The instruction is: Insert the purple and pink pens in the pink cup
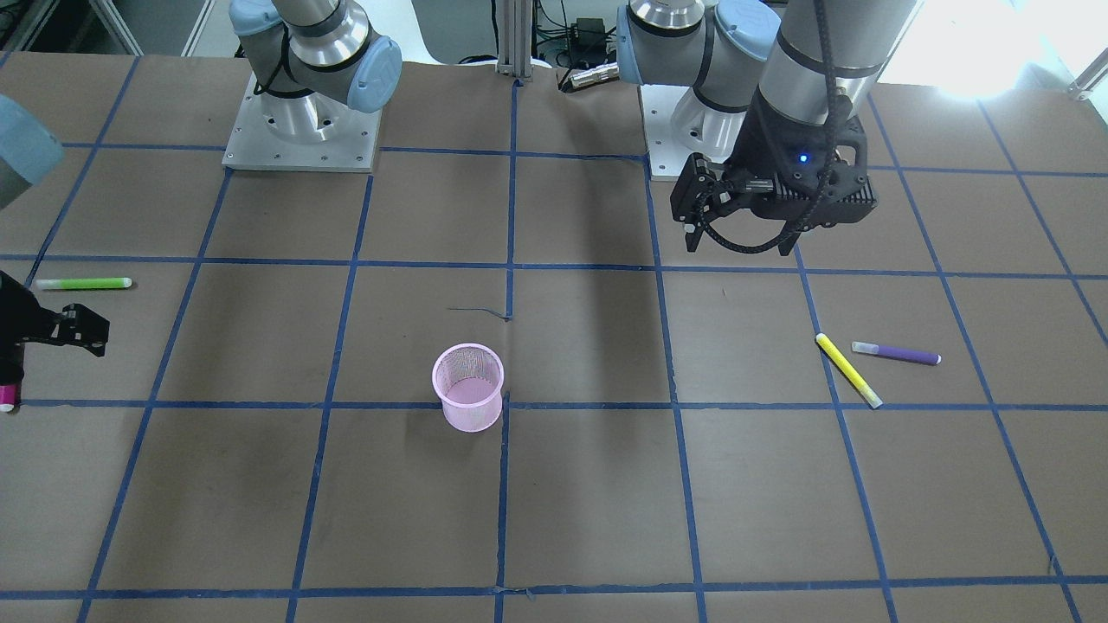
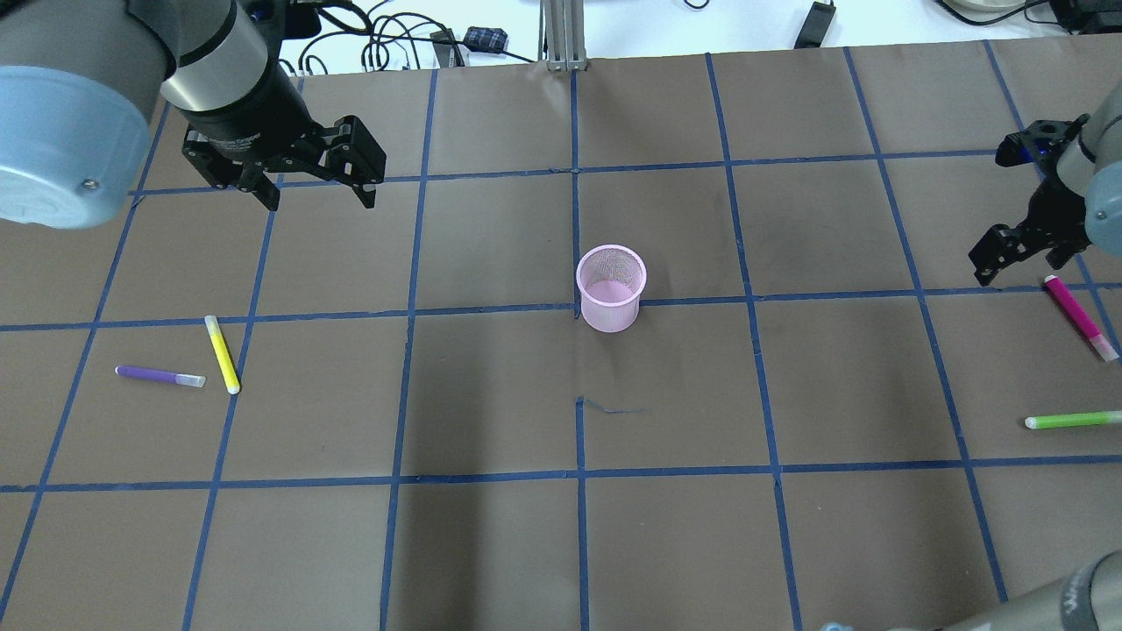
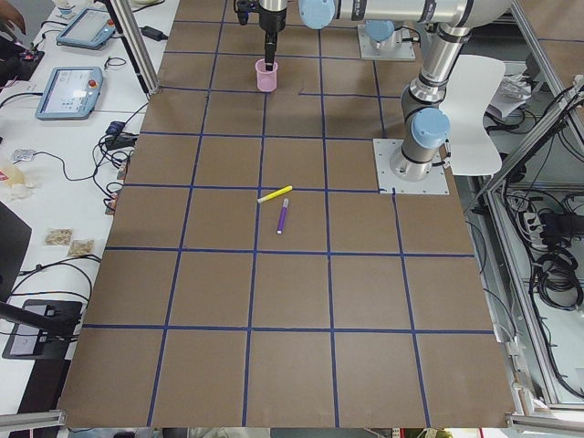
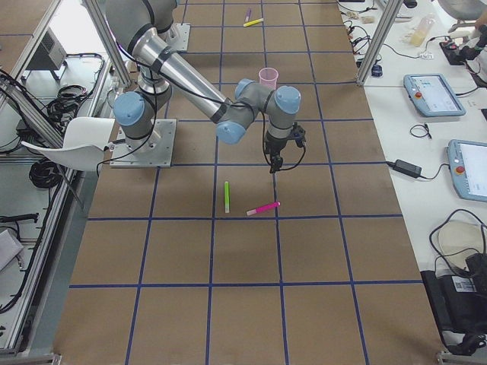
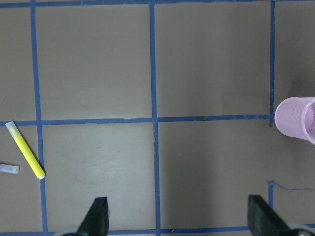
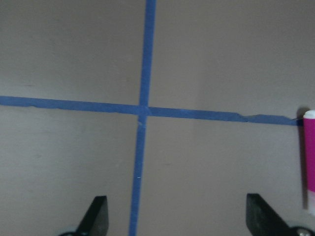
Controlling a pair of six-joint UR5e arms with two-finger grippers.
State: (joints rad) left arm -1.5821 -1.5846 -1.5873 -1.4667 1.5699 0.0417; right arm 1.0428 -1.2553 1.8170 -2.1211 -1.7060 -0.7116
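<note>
I need to close my right gripper on the pink pen's body (image 1: 9,390) (image 6: 310,147), near the white end that lies by the blue tape.
The pink mesh cup (image 2: 611,287) stands upright near the table's middle; it also shows in the front view (image 1: 468,387) and at the left wrist view's right edge (image 5: 298,119). The purple pen (image 2: 159,375) lies flat on my left, beside a yellow pen (image 2: 222,353). My left gripper (image 2: 317,200) is open and empty, held above the table, beyond both pens. The pink pen (image 2: 1079,317) lies flat at the far right. My right gripper (image 2: 1017,267) is open and empty, low over the table just beside the pen's far end; the pen shows at the right wrist view's edge (image 6: 309,162).
A green pen (image 2: 1071,421) lies near the right edge, closer to my base than the pink pen. The table is brown paper with a blue tape grid. The arm bases (image 1: 303,130) stand at the robot's side.
</note>
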